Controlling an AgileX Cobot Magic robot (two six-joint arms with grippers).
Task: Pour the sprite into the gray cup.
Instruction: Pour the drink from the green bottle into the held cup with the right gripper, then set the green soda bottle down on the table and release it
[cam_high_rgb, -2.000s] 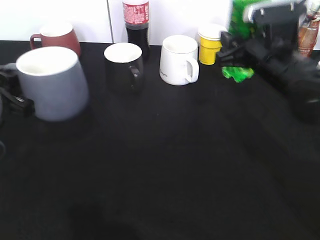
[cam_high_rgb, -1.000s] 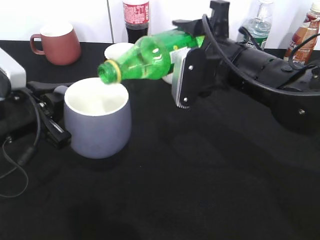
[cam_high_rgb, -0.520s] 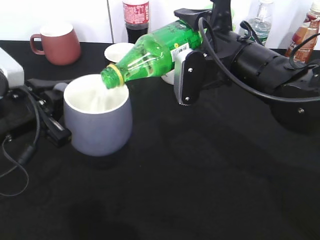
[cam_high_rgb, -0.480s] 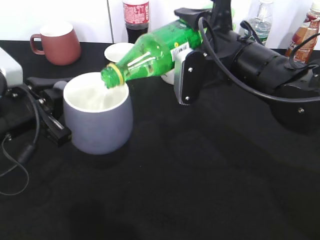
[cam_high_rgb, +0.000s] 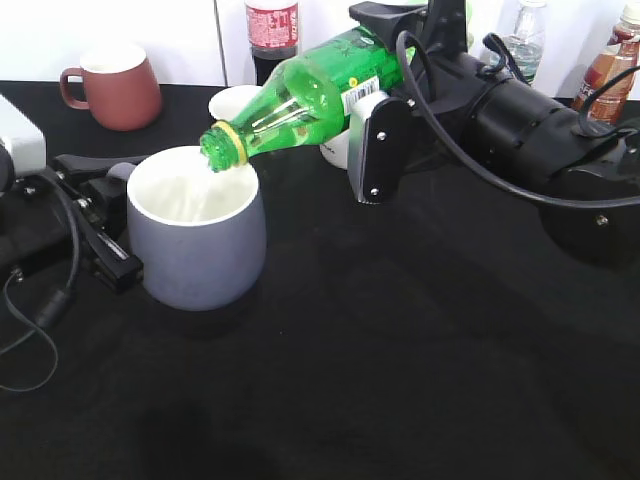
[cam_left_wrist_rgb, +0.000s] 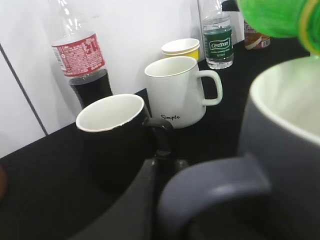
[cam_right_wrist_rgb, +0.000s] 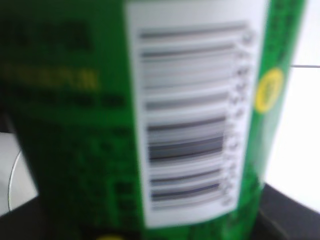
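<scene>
My left gripper is going to let go of the gray cup on the black table (cam_high_rgb: 152, 170) just in front of the maroon mug.
The green sprite bottle (cam_high_rgb: 310, 95) is held tilted, mouth down to the left, its yellow-ringed mouth over the rim of the gray cup (cam_high_rgb: 200, 250). My right gripper (cam_high_rgb: 385, 105) is shut on the bottle's body; its label and barcode fill the right wrist view (cam_right_wrist_rgb: 150, 115). The gray cup is held above the black table at left. My left gripper (cam_high_rgb: 100, 215) is shut on the cup's loop handle (cam_left_wrist_rgb: 210, 182). The cup's white inside (cam_left_wrist_rgb: 292, 107) shows in the left wrist view, with the bottle's mouth (cam_left_wrist_rgb: 282, 17) above it.
A maroon mug (cam_high_rgb: 112, 85) stands at back left. A black mug (cam_left_wrist_rgb: 117, 135), a white mug (cam_left_wrist_rgb: 182, 90), a yellow cup (cam_left_wrist_rgb: 181, 48), a cola bottle (cam_high_rgb: 272, 30) and a small clear bottle (cam_high_rgb: 522, 40) line the back. A brown bottle (cam_high_rgb: 610, 60) is far right.
From the back right, the bottle was carried to the cup and tipped over it. In the last half second its base rose, steepening the tilt. The cup has moved rightward from the far left.
</scene>
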